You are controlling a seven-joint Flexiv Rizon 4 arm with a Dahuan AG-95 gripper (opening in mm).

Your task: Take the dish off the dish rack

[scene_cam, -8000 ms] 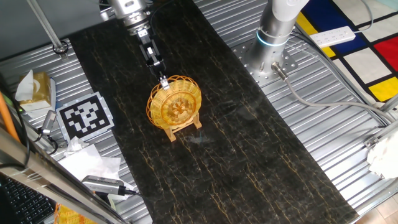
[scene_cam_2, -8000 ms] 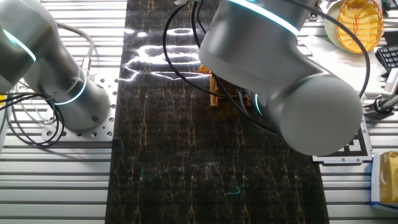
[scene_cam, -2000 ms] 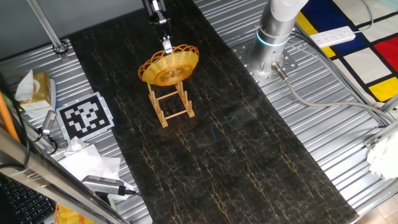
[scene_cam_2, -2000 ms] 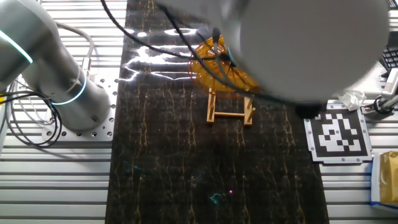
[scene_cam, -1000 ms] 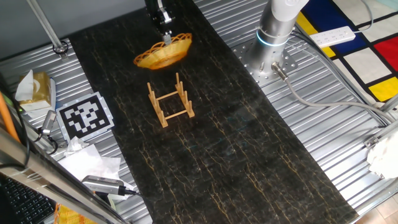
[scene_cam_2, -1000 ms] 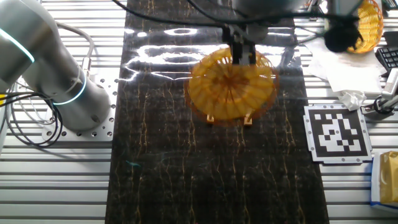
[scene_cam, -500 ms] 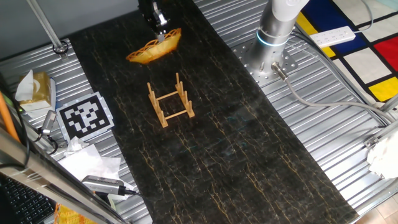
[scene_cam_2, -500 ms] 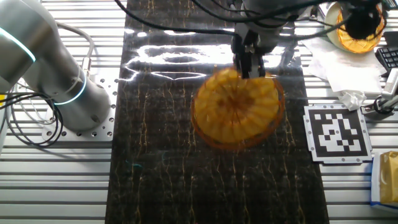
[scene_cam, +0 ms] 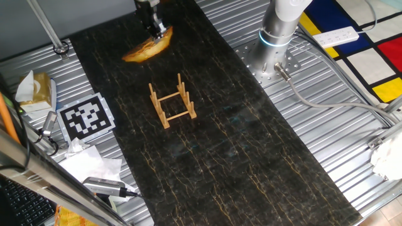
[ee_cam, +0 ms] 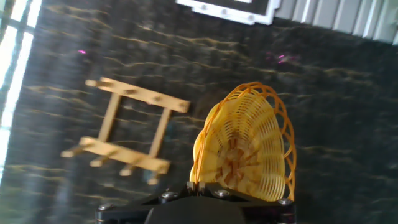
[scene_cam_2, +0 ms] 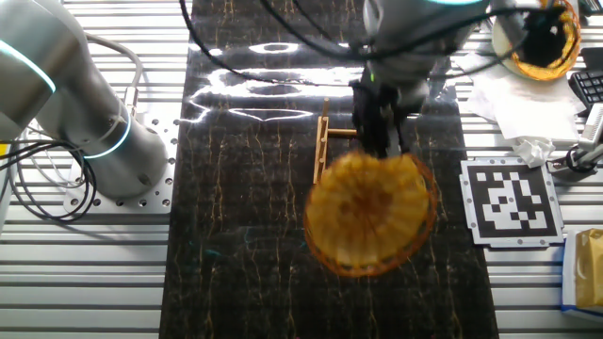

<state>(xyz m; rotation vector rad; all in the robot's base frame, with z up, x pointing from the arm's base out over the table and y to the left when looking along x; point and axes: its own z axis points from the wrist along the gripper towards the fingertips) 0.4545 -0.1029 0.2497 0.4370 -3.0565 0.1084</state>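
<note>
My gripper is going to set the golden-yellow wicker dish, still hanging clear of the rack, down on the dark mat (scene_cam: 143, 68) (ee_cam: 252, 127), just past the far end of the dish rack.
The golden-yellow wicker dish (scene_cam: 148, 46) hangs in the air, clear of the dish rack, held by its rim in my gripper (scene_cam: 157, 30). In the other fixed view the dish (scene_cam_2: 369, 213) is large and close to the camera, under the gripper (scene_cam_2: 379, 141). In the hand view the dish (ee_cam: 249, 152) stands on edge between my shut jaws (ee_cam: 199, 185). The light-wood dish rack (scene_cam: 172, 102) stands empty on the dark mat; it also shows in the other fixed view (scene_cam_2: 325, 139) and in the hand view (ee_cam: 129, 134).
A black-and-white marker card (scene_cam: 85, 117) lies left of the mat, with tissues and clutter (scene_cam: 88, 164) near it. The arm's base (scene_cam: 276, 37) stands at the right. A yellow basket (scene_cam_2: 542, 38) flanks the mat.
The gripper has carried the dish further up and to the left, away from the rack. The rack has stayed where it was.
</note>
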